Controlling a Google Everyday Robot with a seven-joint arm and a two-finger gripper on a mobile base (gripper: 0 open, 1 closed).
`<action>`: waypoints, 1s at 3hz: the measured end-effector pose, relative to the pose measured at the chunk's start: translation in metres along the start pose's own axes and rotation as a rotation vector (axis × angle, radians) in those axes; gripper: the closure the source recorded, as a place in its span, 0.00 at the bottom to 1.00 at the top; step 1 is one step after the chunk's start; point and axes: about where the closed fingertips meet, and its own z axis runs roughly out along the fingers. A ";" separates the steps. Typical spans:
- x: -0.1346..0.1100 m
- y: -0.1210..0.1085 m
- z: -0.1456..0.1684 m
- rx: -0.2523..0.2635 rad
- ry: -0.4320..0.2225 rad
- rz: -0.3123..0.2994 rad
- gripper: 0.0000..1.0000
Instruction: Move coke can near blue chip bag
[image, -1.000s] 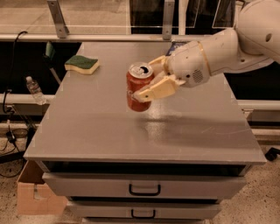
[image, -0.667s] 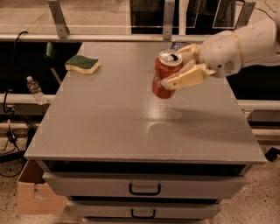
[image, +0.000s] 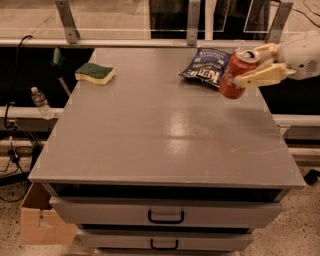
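My gripper needs to let go of the coke can between the blue chip bag and the table's side edge (image: 239, 87).
The red coke can (image: 233, 75) with its silver top is held tilted in the air above the right side of the grey table (image: 160, 130). My gripper (image: 259, 69) is shut on the coke can, with cream fingers (image: 262, 76) on either side of it, and the arm comes in from the right edge. The blue chip bag (image: 207, 66) lies flat at the far right of the table. The can hangs just right of the bag, over its right edge.
A green-and-yellow sponge (image: 95, 74) lies at the far left of the table. Drawers (image: 165, 214) are under the table front. A water bottle (image: 41, 102) and a cardboard box (image: 37, 220) are on the left. A metal rail (image: 150, 35) runs behind.
My gripper has carried the coke can up and to the right, from over the table's middle to beside the blue chip bag, which is now uncovered.
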 end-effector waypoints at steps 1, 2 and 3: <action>0.025 -0.036 -0.023 0.051 -0.013 0.030 1.00; 0.024 -0.071 -0.045 0.162 -0.022 0.007 1.00; 0.023 -0.099 -0.057 0.274 -0.003 0.003 1.00</action>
